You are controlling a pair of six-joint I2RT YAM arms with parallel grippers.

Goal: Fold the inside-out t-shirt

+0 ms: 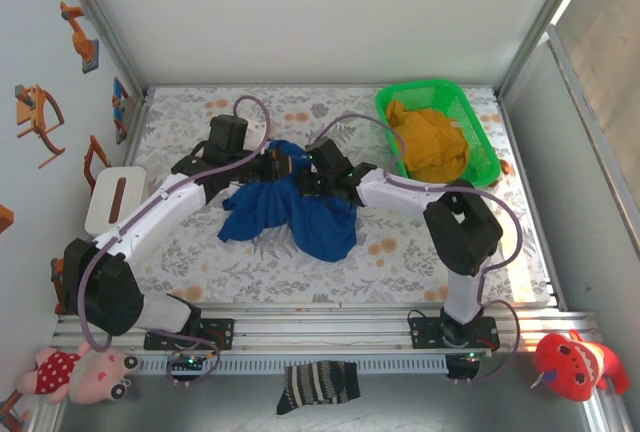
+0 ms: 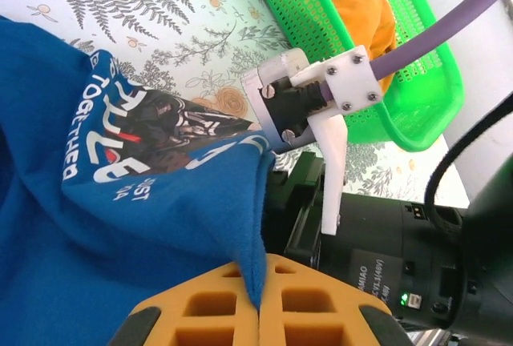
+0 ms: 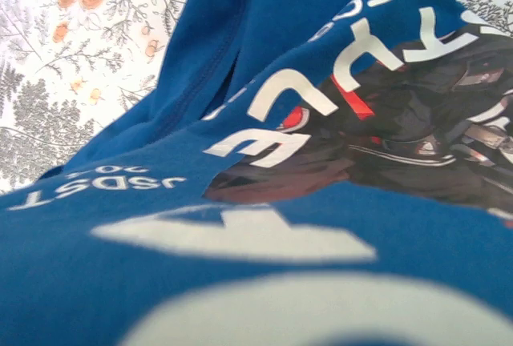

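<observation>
I can see the printed cloth draped over my right gripper, covering its fingers, so I need to open it, back it out and take the shirt's edge [image 2: 255, 251] beside my left gripper.
The royal-blue t-shirt [image 1: 290, 210] lies bunched in the middle of the table, lifted at its far edge. My left gripper [image 1: 284, 165] is over that edge. In the left wrist view its yellow fingers [image 2: 208, 306] are shut on a fold of the blue cloth [image 2: 120, 226], which hangs up from the seam between them. My right gripper [image 1: 309, 180] is pressed against the shirt right beside the left one. Blue cloth with white lettering and a dark print [image 3: 240, 58] drapes over its camera and hides its fingers. The right arm's black wrist [image 2: 385, 234] shows close beside the left fingers.
A green basket [image 1: 480, 127] holding a mustard-yellow garment [image 1: 430, 142] stands at the back right. A white box [image 1: 115, 197] sits at the left edge. A striped sock [image 1: 317, 387] and plush toys [image 1: 575, 362] lie in front of the arm bases.
</observation>
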